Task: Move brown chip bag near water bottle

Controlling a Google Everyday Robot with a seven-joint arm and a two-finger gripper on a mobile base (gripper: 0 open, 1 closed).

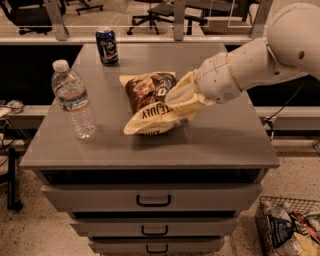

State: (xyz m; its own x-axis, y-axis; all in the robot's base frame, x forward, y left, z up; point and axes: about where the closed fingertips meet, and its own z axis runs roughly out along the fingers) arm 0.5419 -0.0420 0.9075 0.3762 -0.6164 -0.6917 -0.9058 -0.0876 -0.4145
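Note:
I need to let go of the brown chip bag with my gripper on the bare grey top, close beside the water bottle [121, 122].
The brown chip bag [150, 102] is a crinkly cream-yellow bag with a dark brown centre panel, near the middle of the grey cabinet top [215, 142]. My gripper [181, 100] reaches in from the right and is shut on the bag's right side, with cream fingers [186, 89] wrapped over it. The water bottle [74, 100] stands upright at the left of the top, clear with a white cap. A gap of bare top lies between bag and bottle.
A dark blue drink can [106, 46] stands at the back left of the top. Drawers with dark handles [153, 201] face front. A wire basket [289, 231] of packets sits on the floor at right. Office chairs [150, 12] stand behind.

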